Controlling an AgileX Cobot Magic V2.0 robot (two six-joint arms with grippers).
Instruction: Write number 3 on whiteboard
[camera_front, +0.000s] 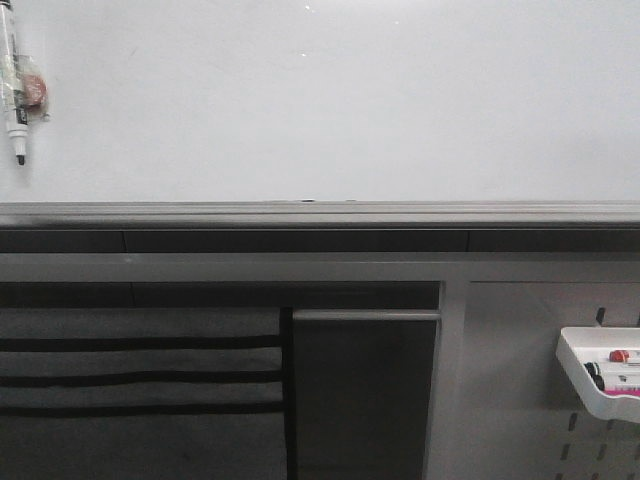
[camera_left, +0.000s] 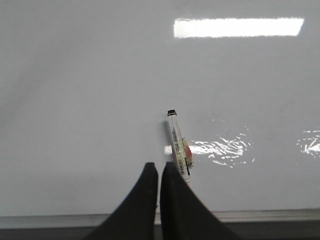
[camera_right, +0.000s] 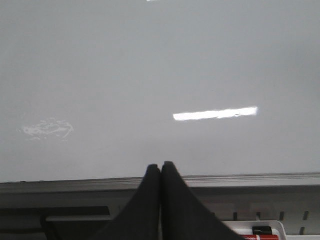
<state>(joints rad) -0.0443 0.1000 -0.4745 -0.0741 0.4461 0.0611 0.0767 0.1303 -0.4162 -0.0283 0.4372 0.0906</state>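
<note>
Next, I close my left gripper on the lower body of the white marker (camera_front: 17, 106) (camera_left: 182, 162), just above its black tip, beside the clear-wrapped red piece.
The whiteboard (camera_front: 320, 100) fills the upper half of the front view, above its dark grey lower rail (camera_front: 320, 213). No number 3 shows on it. A white marker (camera_front: 14, 85) with a black tip pointing down sticks to the board at the far left. In the left wrist view my left gripper (camera_left: 159, 166) is shut and empty, facing the board (camera_left: 75, 100), with the marker (camera_left: 179, 147) just beyond one fingertip. My right gripper (camera_right: 161, 165) is shut and empty, facing the board (camera_right: 150, 65) near the rail (camera_right: 250, 179). Neither gripper shows in the front view.
Below the rail, a white tray (camera_front: 572, 352) holding markers hangs on the grey pegboard panel (camera_front: 510, 400) at the right. A grey panel with black straps (camera_front: 140, 380) is at the lower left. The tray's edge also shows in the right wrist view (camera_right: 277, 227).
</note>
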